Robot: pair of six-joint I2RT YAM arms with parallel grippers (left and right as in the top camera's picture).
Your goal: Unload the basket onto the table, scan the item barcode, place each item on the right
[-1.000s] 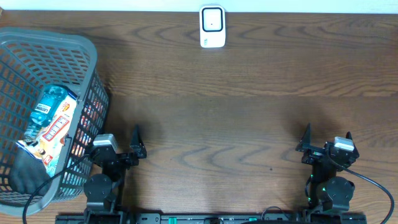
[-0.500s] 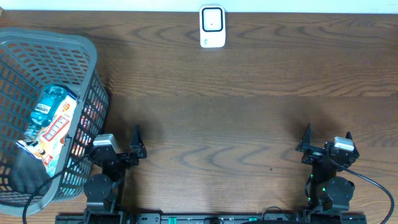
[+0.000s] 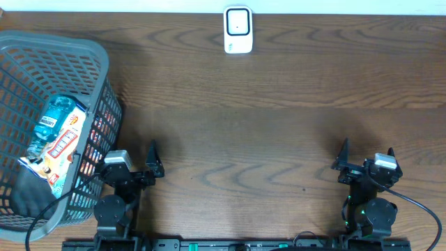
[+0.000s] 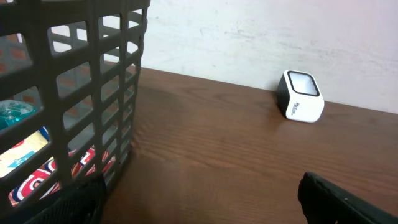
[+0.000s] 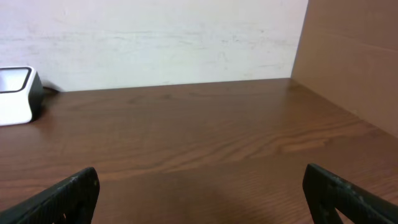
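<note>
I need to grip the pale green packet's exposed end (image 3: 56, 183) with my left gripper, beside the orange and white packet's near end in the grey mesh basket.
The items lie in a grey mesh basket (image 3: 104, 77) at the far left: a blue-labelled bottle (image 3: 52, 118) and an orange and white packet (image 3: 61, 145). A white barcode scanner (image 3: 237, 29) stands at the table's far edge, centre. My left gripper (image 3: 129, 159) rests at the near edge beside the basket's right wall, open and holding nothing. My right gripper (image 3: 366, 157) rests at the near right, open, with nothing in it. In the left wrist view the basket wall (image 4: 93, 93) fills the left, the packet (image 4: 25, 163) shows through it, and the scanner (image 4: 301, 96) is far right.
A dark object (image 3: 28, 195) lies in the basket's near corner. The right wrist view shows the scanner (image 5: 15, 96) at the far left, a white wall behind the table and a cardboard panel (image 5: 354, 56) along the right edge. Bare wooden table (image 3: 244, 139) spans between the arms.
</note>
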